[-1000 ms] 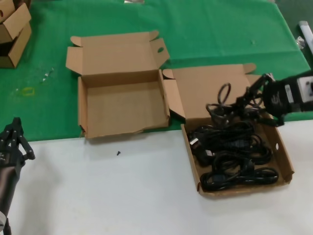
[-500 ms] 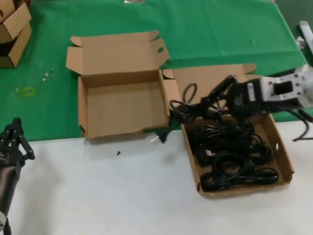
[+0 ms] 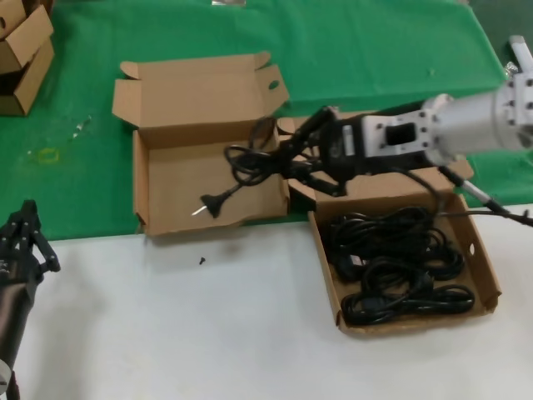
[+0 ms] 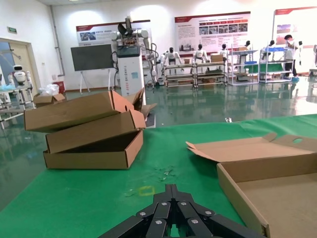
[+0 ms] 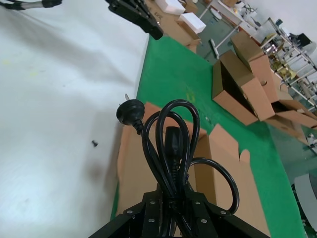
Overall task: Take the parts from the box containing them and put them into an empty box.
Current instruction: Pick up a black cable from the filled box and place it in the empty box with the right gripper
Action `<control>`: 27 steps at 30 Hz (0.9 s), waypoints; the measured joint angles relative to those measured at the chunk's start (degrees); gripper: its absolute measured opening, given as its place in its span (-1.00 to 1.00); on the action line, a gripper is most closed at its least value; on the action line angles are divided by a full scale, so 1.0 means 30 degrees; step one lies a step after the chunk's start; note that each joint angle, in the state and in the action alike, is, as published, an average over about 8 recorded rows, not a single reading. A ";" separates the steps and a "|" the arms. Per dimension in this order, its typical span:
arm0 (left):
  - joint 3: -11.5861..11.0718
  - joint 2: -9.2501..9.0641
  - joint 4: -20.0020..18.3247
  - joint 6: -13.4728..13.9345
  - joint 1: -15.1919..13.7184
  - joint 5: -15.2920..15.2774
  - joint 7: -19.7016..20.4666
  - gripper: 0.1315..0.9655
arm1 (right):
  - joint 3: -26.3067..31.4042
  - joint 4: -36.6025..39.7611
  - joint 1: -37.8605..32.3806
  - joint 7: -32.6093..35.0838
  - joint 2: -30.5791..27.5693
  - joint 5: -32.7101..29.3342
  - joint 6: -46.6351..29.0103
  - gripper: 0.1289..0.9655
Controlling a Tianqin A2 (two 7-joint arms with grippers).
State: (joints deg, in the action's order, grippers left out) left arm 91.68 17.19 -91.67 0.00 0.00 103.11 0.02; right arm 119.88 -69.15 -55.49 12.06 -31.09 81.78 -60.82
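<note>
My right gripper has the black power cord. It is held above the empty box now. Next, I lay it down across the middle of the empty box's bottom (image 3: 213, 170) (image 5: 157, 187).
My right gripper (image 3: 291, 157) is shut on a bundled black power cord (image 3: 250, 160) and holds it above the empty box (image 3: 140, 187). The cord's plug (image 3: 212, 202) dangles just over that box's low front wall. In the right wrist view the cord (image 5: 171, 144) loops out of my right gripper (image 5: 171, 201), with its plug (image 5: 130, 111) at the box's edge, against the white table (image 5: 131, 168). The box containing the parts (image 3: 485, 258) stands to the right with several coiled cords (image 3: 400, 258) in it. My left gripper (image 3: 29, 225) is shut and empty at the near left; it also shows in its own wrist view (image 4: 171, 188).
Small stacked cartons (image 3: 21, 50) stand at the far left on the green mat (image 3: 375, 50); they also show in the left wrist view (image 4: 89, 131). A small black bit (image 3: 201, 261) lies on the white table (image 3: 208, 325) in front of the empty box.
My right gripper has carried the cord bundle leftward, from over the box of cords to over the empty box. The left arm has not moved.
</note>
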 joint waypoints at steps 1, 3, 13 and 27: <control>0.0000 0.0000 0.0000 0.0000 0.0000 0.0000 0.0000 -0.97 | 0.0101 0.0188 -0.0093 0.0034 0.0258 -0.0111 0.0151 -0.79; 0.0000 0.0000 0.0000 0.0000 0.0000 0.0000 0.0000 -0.97 | 0.0304 0.0619 -0.0279 0.0154 0.0780 -0.0331 0.0465 -0.79; 0.0000 0.0000 0.0000 0.0000 0.0000 0.0000 0.0000 -0.97 | 0.1156 0.3866 -0.1314 0.2076 0.3587 -0.1267 0.2490 -0.79; 0.0000 0.0000 0.0000 0.0000 0.0000 0.0000 0.0000 -0.97 | 0.0986 1.1216 -0.3390 0.6790 0.7187 -0.0896 0.4793 -0.79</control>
State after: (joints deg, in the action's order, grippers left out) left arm 91.68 17.19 -91.67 0.00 0.00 103.11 0.02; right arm 122.83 -35.50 -65.66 32.43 -9.53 79.10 -46.44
